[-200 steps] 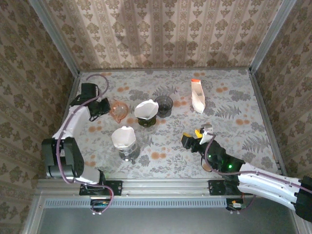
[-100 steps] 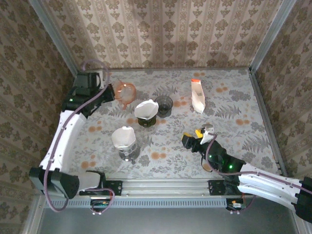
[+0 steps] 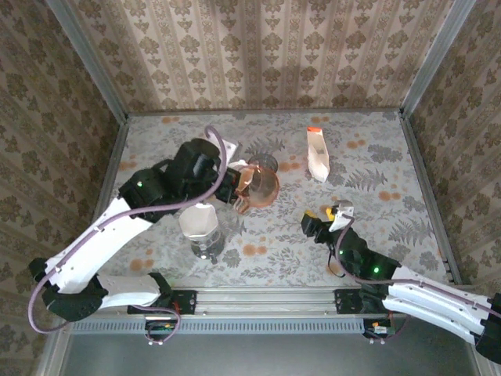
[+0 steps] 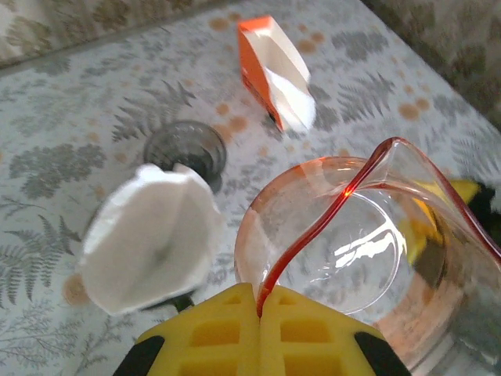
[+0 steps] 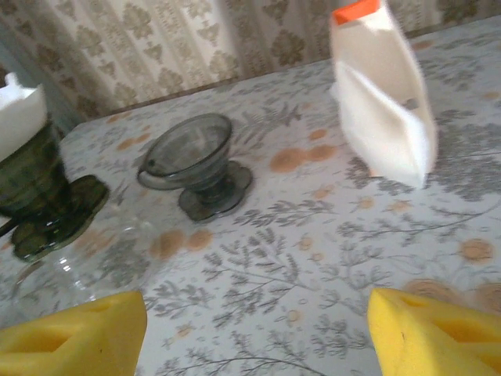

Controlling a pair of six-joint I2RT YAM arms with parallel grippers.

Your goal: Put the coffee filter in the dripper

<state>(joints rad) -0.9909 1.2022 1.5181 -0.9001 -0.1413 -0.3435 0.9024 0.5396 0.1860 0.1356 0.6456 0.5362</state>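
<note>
I will use my left gripper to set the clear orange glass jug down near the table's front edge, next to the orange spots [image 3: 279, 250].
My left gripper [image 3: 241, 190] is shut on the rim of a clear orange jug [image 3: 264, 188], holding it tilted above the middle of the table. In the left wrist view the orange rim [image 4: 329, 211] is pinched between my yellow fingers [image 4: 227, 329]. Just left of it, a white coffee filter [image 4: 149, 235] sits in a dark green dripper, which my left arm mostly hides from above. An empty grey dripper [image 3: 264, 163] stands behind. My right gripper [image 3: 329, 218] hovers open and empty near the table's front right, its view facing the grey dripper [image 5: 196, 160].
A second white filter sits in a clear dripper [image 3: 200, 223] at the front left. An orange-topped packet of filters [image 3: 317, 154] stands at the back right. The green dripper [image 5: 35, 196] shows at the left edge of the right wrist view. Patterned walls enclose the table.
My left arm has swung from the far left edge to the middle of the table, carrying the orange jug up with it. The right gripper has shifted slightly right.
</note>
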